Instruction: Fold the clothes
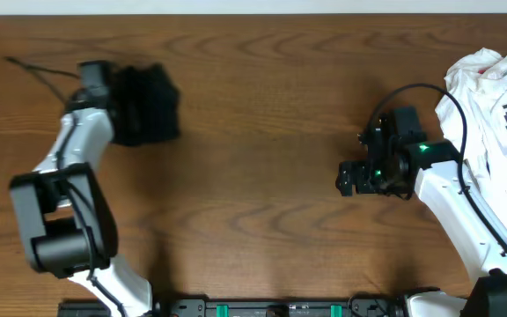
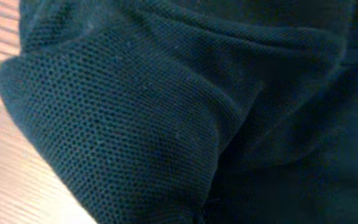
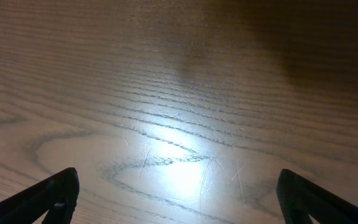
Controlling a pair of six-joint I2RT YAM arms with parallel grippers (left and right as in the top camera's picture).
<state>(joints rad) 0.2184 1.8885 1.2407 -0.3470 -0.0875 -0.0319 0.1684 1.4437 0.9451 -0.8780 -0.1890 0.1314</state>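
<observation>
I should release the black shirt with my left gripper on the wood (image 1: 108, 98) toward the table's far corner, opposite the white garment.
The clothes (image 1: 145, 104), a black short-sleeved shirt, lie bunched in a compact heap at the table's far left. My left gripper (image 1: 113, 88) sits at the heap's left edge. In the left wrist view black mesh fabric (image 2: 142, 118) fills almost the whole frame and gathers to a pinch at the bottom middle. The fingers themselves are hidden by cloth, and the gripper is shut on the shirt. My right gripper (image 1: 350, 176) hovers over bare wood at the centre right. It stands open (image 3: 179, 190), with nothing but tabletop between its dark fingertips (image 3: 58, 193).
A crumpled white garment with black print (image 1: 491, 97) lies at the far right edge, behind the right arm. A thin black cable (image 1: 42, 70) runs to the left arm. The wooden table (image 1: 262, 106) shows between the two arms.
</observation>
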